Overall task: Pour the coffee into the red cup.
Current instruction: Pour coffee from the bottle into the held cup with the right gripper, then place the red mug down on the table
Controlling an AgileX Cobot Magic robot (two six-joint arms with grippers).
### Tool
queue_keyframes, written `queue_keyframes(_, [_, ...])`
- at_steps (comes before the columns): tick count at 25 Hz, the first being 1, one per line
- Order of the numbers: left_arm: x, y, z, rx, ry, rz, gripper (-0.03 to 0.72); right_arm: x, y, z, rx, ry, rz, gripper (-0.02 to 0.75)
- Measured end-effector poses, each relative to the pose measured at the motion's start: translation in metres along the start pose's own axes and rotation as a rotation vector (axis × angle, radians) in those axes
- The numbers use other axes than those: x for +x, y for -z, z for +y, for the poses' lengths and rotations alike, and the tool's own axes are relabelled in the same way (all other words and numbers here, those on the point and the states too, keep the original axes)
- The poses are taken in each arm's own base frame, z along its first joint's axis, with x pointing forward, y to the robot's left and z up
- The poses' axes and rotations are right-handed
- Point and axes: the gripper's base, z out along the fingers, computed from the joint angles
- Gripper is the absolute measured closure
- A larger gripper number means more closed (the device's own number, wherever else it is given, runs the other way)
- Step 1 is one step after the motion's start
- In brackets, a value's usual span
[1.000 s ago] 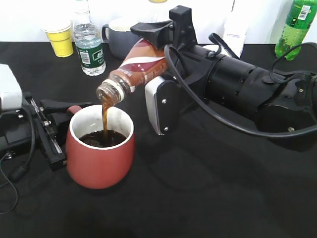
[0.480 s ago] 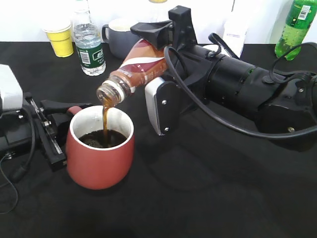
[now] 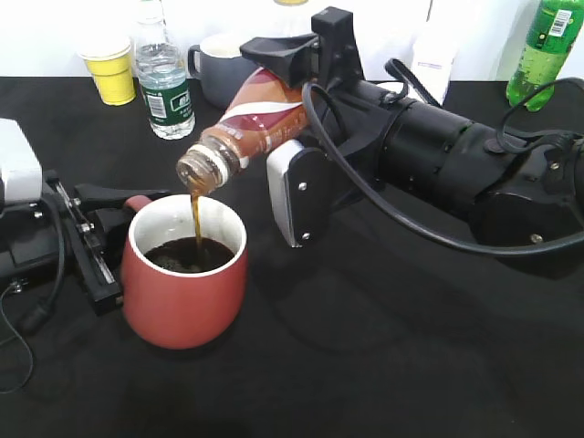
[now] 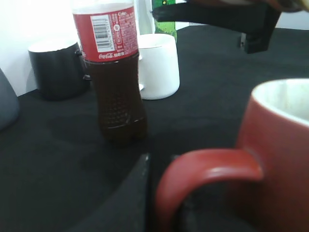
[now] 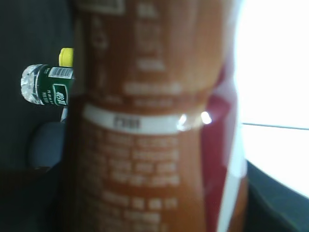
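Next, the left gripper releases the red cup on the black table (image 3: 77, 155) in front of the yellow paper cup.
The red cup (image 3: 187, 283) stands on the black table at the front left, partly filled with dark coffee. My right gripper (image 3: 274, 119) is shut on the coffee bottle (image 3: 255, 119), which is tilted with its mouth down-left over the cup. A thin brown stream (image 3: 196, 219) falls into the cup. The bottle's label fills the right wrist view (image 5: 154, 145). My left gripper (image 3: 126, 205) is shut on the cup's loop handle (image 4: 207, 166); one finger (image 4: 137, 198) shows beside the handle.
At the back stand a yellow paper cup (image 3: 111, 68), a green-labelled water bottle (image 3: 166, 87), a grey-blue mug (image 3: 224, 73) and a green bottle (image 3: 546, 50). The left wrist view shows a red-labelled dark-drink bottle (image 4: 113, 77), a white mug (image 4: 159, 65) and a black mug (image 4: 57, 70).
The coffee bottle's base has risen slightly, so it tilts a little more. The stream keeps falling into the cup. The left gripper and cup have not moved.
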Motion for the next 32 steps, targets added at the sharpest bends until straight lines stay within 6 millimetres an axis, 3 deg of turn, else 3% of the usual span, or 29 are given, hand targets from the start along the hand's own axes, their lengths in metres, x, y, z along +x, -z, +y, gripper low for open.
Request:
queue_keyframes(17, [0.0, 0.0, 0.001, -0.011, 0.003, -0.002, 0.603, 0.0, 0.0, 0.0, 0.004, -0.227, -0.001, 0.21])
queue_keyframes(21, [0.0, 0.0, 0.002, -0.027, 0.011, -0.005, 0.603, 0.0, 0.0, 0.0, 0.003, -0.584, -0.001, 0.21])
queue_keyframes(27, [-0.001, 0.0, 0.007, -0.075, 0.033, -0.013, 0.601, 0.0, 0.0, 0.0, 0.002, -1.347, -0.002, 0.21])
queue_keyframes(32, [-0.001, 0.002, 0.02, -0.218, 0.103, -0.03, 0.599, -0.002, 0.01, 0.01, -0.033, -1.503, 0.028, 0.21])
